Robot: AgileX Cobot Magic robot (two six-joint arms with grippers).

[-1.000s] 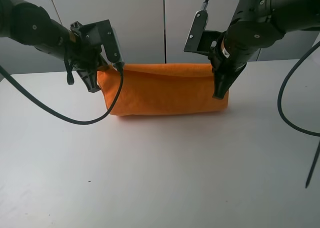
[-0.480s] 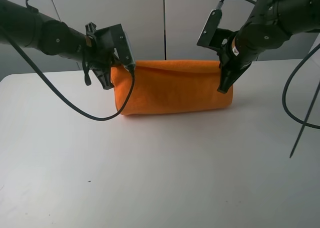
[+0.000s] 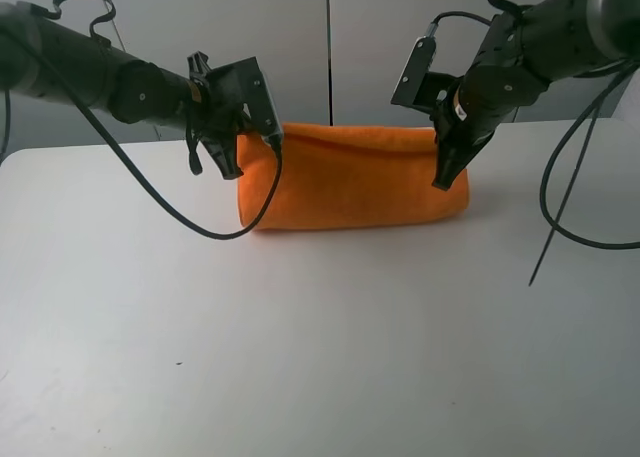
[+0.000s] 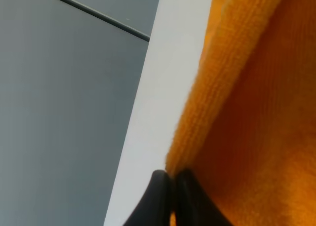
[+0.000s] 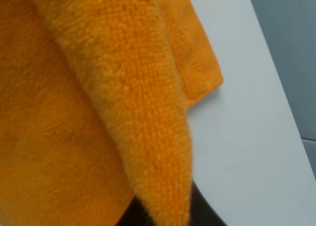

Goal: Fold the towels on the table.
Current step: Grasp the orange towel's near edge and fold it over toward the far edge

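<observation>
Next, I let go of the orange towel's upper edge with my left gripper on the lower layer's back corner (image 3: 262, 163), facing the grey wall panels.
The orange towel (image 3: 350, 177) lies doubled over at the back of the white table (image 3: 320, 327). My left gripper (image 3: 238, 167) is shut on the towel's left end; its closed fingertips (image 4: 170, 184) pinch the orange edge (image 4: 237, 112). My right gripper (image 3: 441, 180) is shut on the towel's right end, and the right wrist view shows the orange fabric (image 5: 123, 112) draped over the fingers. Both hold the upper layer a little above the table. A hemmed corner (image 5: 200, 72) lies flat on the table. No label shows.
Grey wall panels (image 3: 330, 37) stand right behind the table's back edge. Black cables (image 3: 580, 177) hang from both arms, one trailing down at the right. The white tabletop stretches wide in front of the towel.
Both grippers have carried the towel's upper edge away from me toward the table's back edge and slightly right. The visible orange band has become narrower. Both grips stay shut.
</observation>
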